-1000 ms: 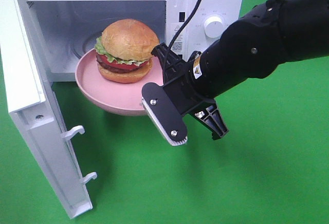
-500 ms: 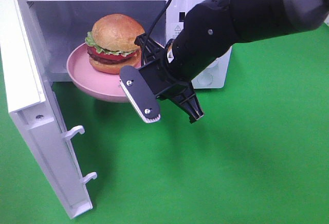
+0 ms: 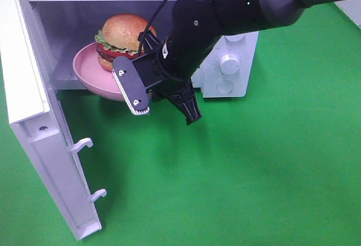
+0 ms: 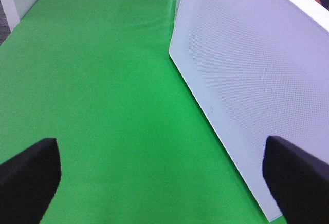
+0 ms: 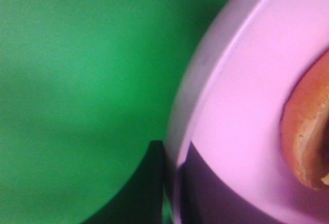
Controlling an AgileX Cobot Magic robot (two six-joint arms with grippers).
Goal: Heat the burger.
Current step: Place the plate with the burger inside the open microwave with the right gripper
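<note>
The robot's right gripper needs to release the pink plate with the burger on the white microwave's bottom (image 3: 131, 49), fully behind the microwave's front edge.
The burger (image 3: 121, 34) sits on a round pink plate (image 3: 90, 71), and plate and burger are inside the mouth of the open white microwave (image 3: 231, 68). My right gripper (image 3: 145, 81) is shut on the plate's near right rim, reaching in from the right. Up close in the right wrist view, the pink plate (image 5: 231, 106) fills the right half of the frame with the burger's bun edge (image 5: 308, 131) on it and a dark finger of my right gripper (image 5: 172, 188) over the rim. My left gripper (image 4: 164, 183) stands wide open and empty beside the outside of the microwave door (image 4: 247, 80).
The microwave door (image 3: 34, 105) stands swung open at the left, with two latch hooks (image 3: 84, 144) on its edge. Green cloth (image 3: 254, 172) covers the table. The microwave's control knob (image 3: 228, 64) shows just right of my arm.
My right arm has carried the plate and burger leftward and deeper into the microwave cavity. The left gripper has stayed open.
</note>
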